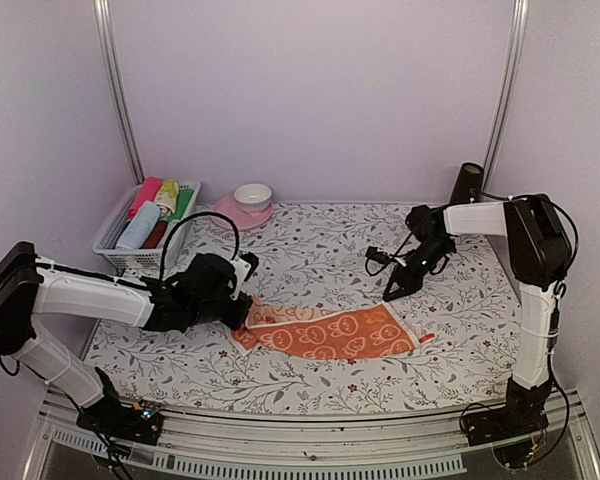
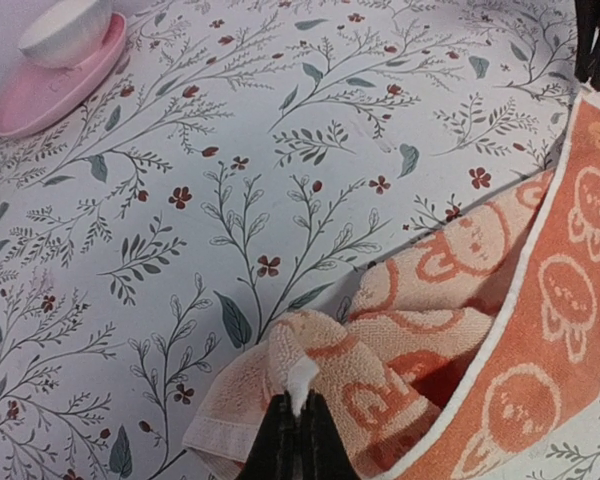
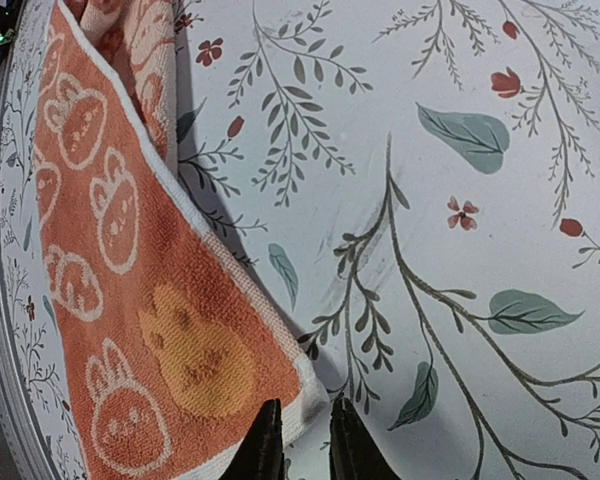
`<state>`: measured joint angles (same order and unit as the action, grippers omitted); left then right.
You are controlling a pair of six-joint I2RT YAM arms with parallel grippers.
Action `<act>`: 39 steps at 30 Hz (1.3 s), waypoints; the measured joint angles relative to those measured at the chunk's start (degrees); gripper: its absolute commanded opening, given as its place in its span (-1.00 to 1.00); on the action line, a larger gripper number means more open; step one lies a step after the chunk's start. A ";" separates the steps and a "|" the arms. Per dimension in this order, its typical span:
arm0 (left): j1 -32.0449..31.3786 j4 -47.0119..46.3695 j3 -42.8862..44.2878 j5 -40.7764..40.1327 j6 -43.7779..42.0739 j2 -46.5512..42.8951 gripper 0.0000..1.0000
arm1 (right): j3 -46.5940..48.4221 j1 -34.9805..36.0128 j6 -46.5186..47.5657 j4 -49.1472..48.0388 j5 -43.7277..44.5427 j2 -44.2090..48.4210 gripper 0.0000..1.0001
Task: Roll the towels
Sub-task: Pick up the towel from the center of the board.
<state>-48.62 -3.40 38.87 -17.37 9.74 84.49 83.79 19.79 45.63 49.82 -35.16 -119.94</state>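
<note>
My right gripper needs to grip the towel's white-hemmed corner (image 3: 312, 392), then lift and stretch the towel flat before rolling, because the towel lies bunched and folded over at my left gripper.
A peach-orange towel (image 1: 330, 332) with pale round prints lies spread on the floral table sheet, near the front. My left gripper (image 1: 242, 310) is at its left end, which is bunched and folded over. In the left wrist view that gripper (image 2: 300, 415) is shut on a pinched fold of the towel (image 2: 540, 300). My right gripper (image 1: 392, 293) is at the far right corner. In the right wrist view its jaws (image 3: 307, 425) stand a little apart, just above the white-hemmed corner of the towel (image 3: 130, 300), which lies on the sheet.
A white basket (image 1: 111, 232) at the back left holds several rolled cloths, one pale blue (image 1: 138, 228). A pink dish (image 1: 230, 212) with a white bowl (image 1: 252, 194) stands behind the towel. A black cylinder (image 1: 467, 183) stands at the back right.
</note>
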 measured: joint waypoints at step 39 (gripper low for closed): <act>-0.02 -0.46 1.14 0.42 -0.02 2.93 -1.00 | 0.26 -0.57 -1.86 1.53 -3.13 -3.69 -0.93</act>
<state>-48.64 -3.86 40.01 -16.95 9.72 87.42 84.05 19.22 43.77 51.35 -38.28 -123.63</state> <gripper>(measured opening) 0.008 0.092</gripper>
